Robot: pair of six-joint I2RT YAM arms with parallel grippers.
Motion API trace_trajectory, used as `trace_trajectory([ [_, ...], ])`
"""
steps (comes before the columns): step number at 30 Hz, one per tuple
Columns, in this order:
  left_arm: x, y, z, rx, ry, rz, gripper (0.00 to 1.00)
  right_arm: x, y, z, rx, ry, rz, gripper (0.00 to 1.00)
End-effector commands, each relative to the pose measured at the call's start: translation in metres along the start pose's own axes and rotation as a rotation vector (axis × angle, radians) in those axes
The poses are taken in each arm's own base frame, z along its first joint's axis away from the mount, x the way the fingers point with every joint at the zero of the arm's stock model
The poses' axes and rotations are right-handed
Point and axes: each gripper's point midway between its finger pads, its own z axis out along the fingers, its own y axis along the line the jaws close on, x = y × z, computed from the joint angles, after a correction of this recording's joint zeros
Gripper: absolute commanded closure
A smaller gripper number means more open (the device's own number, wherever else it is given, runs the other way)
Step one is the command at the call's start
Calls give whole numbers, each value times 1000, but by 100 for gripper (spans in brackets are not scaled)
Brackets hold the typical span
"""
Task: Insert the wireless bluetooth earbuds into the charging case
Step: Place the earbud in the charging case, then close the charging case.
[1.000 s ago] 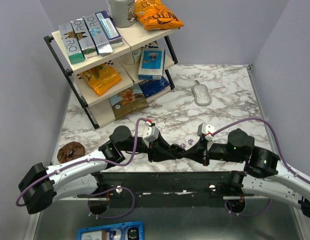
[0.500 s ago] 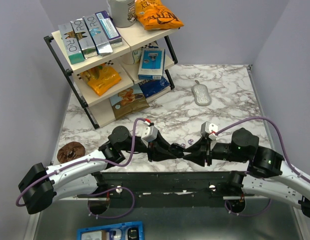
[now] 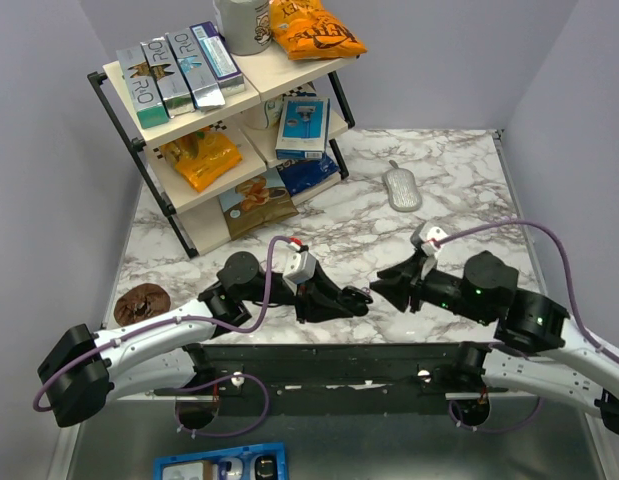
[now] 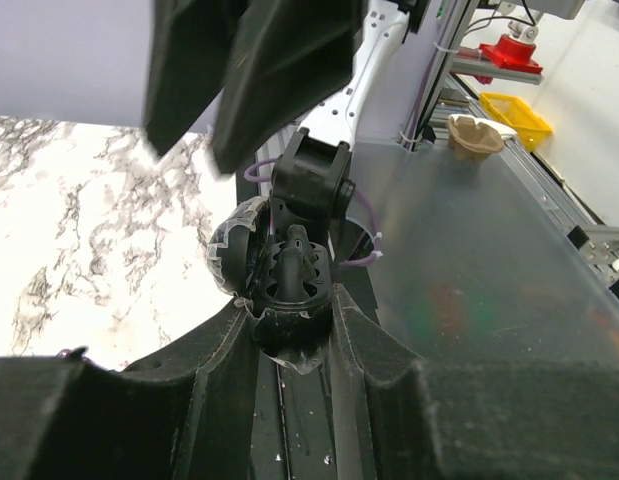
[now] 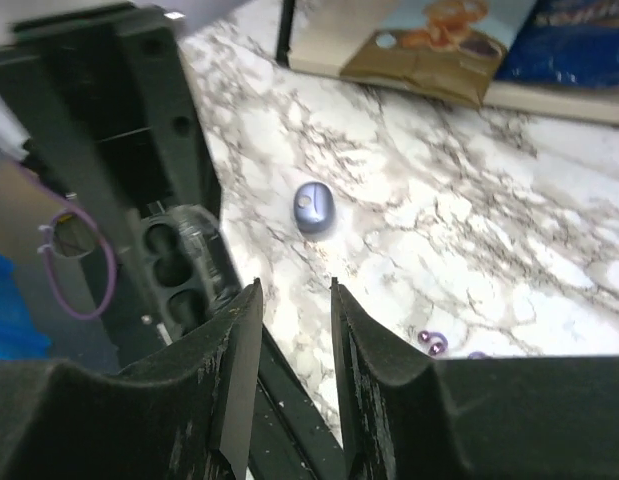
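Observation:
I need to use my left gripper to set the black oval object down on the marble [image 3: 340, 235], in front of the blue pack of the shelf rack.
My left gripper [image 3: 357, 297] [image 4: 287, 306] is shut on a glossy black oval object [image 4: 289, 275] whose lid stands open. A black ring-like earbud [image 4: 294, 262] sits in it. In the right wrist view that black object [image 5: 177, 268] shows its dark wells at the left. My right gripper [image 3: 381, 283] [image 5: 295, 284] is open and holds nothing, a short way right of the left one. The periwinkle charging case [image 5: 312, 208] lies closed on the marble ahead of the right fingers. Translucent purple earbuds [image 5: 432, 343] lie on the marble beside the right finger.
A black-framed shelf rack [image 3: 229, 120] with snack packs and boxes fills the back left. A grey oval object [image 3: 401, 188] lies at the back right, and a brown disc [image 3: 141, 303] lies at the left edge. A black rail [image 3: 329, 360] runs along the near edge.
My right gripper was shut close against the left gripper's black object. It has opened and drawn back to the right. The left arm has hardly moved.

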Motion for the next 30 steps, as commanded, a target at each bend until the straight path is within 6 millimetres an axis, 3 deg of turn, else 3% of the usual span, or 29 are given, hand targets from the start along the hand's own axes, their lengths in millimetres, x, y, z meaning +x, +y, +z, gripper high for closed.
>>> trace_trajectory([
  [1,0,-4,0,20,-15,24,100,13,-15,19,113,80,66,58],
  [6,3,-4,-1,14,-11,18,100,18,-8,30,84,110,80,58],
  [12,5,0,-1,-4,-3,14,100,7,7,24,-11,51,64,58],
  [16,5,2,0,-10,-1,13,100,13,18,22,-82,66,52,59],
  [25,3,5,2,-19,-3,22,100,28,27,23,-138,107,55,59],
  [30,4,6,2,-21,0,22,100,23,23,19,-111,84,58,59],
])
